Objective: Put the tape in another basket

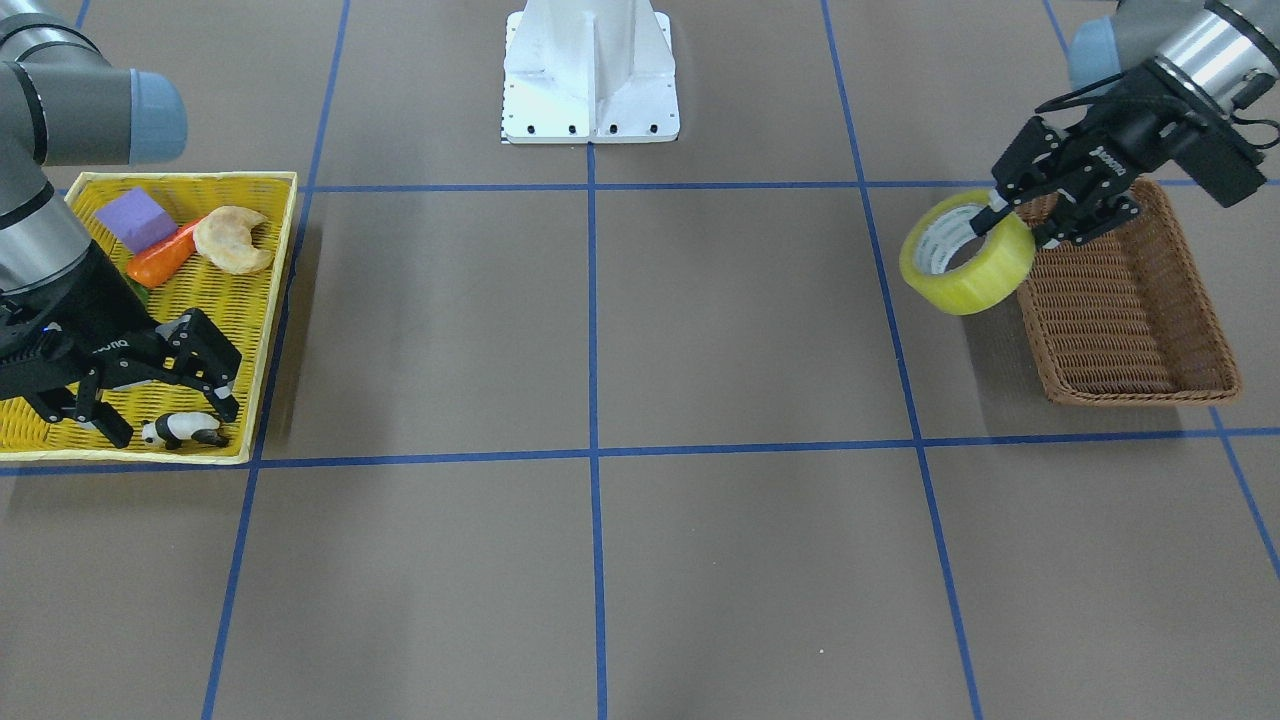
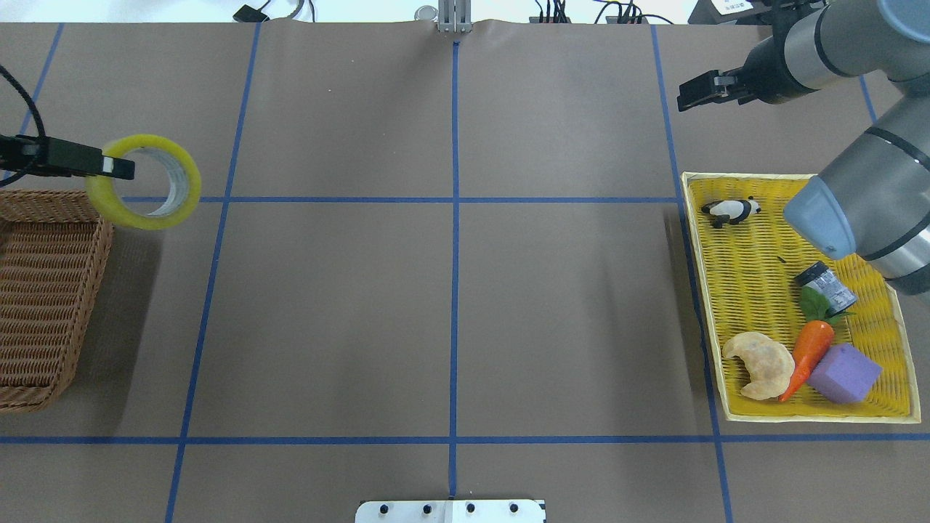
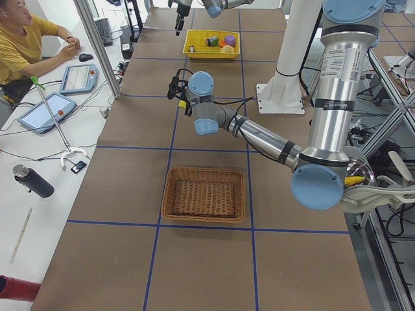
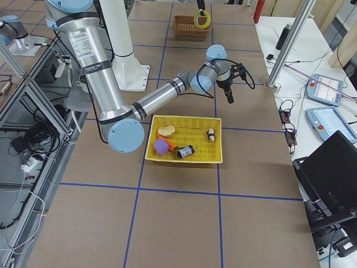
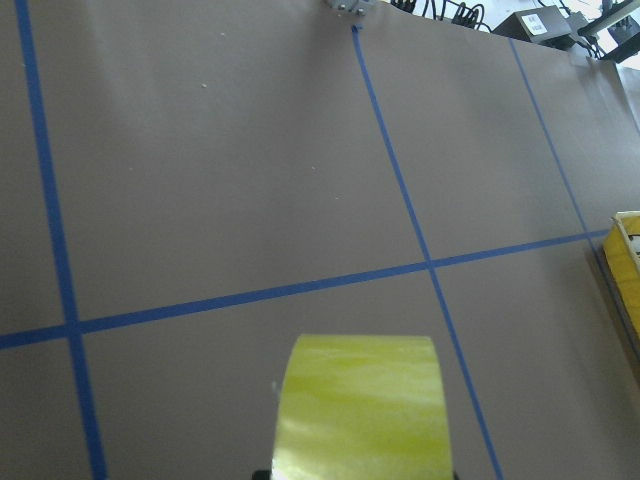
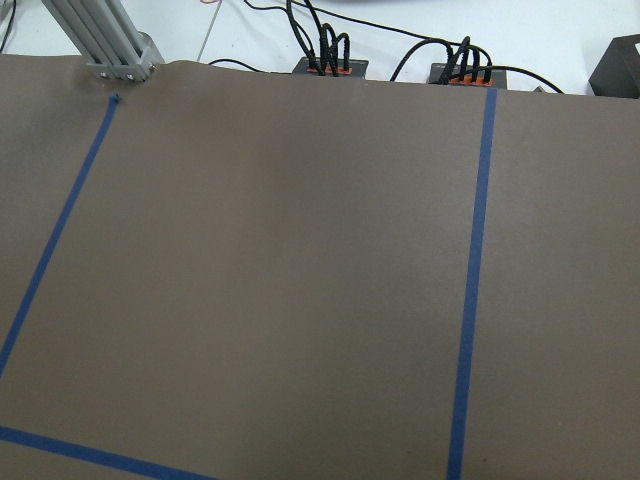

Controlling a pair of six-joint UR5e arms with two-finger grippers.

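I will release the yellow tape roll with my left gripper from above the brown wicker basket [image 1: 1116, 271], near the side that faces the yellow basket.
The yellow tape roll [image 1: 975, 275] hangs in the air, pinched through its wall by my left gripper [image 1: 1010, 225], with one finger inside the white core. It shows in the overhead view [image 2: 138, 216] and fills the bottom of the left wrist view [image 5: 365, 400]. It hangs just off the brown wicker basket's [image 1: 1120, 300] side that faces the table's middle. The basket [image 2: 43, 290] holds nothing that I can see. My right gripper [image 1: 175, 420] is open and empty, held high over the far end of the yellow tray [image 1: 250, 330].
The yellow tray [image 2: 748, 290] holds a toy panda [image 2: 732, 211], a croissant [image 2: 761, 363], a carrot [image 2: 808, 352], a purple block [image 2: 844, 373] and a small dark cylinder [image 2: 825, 285]. The white base plate [image 1: 590, 100] stands mid-table at the robot's side. An operator [image 3: 26, 45] sits beyond the table.
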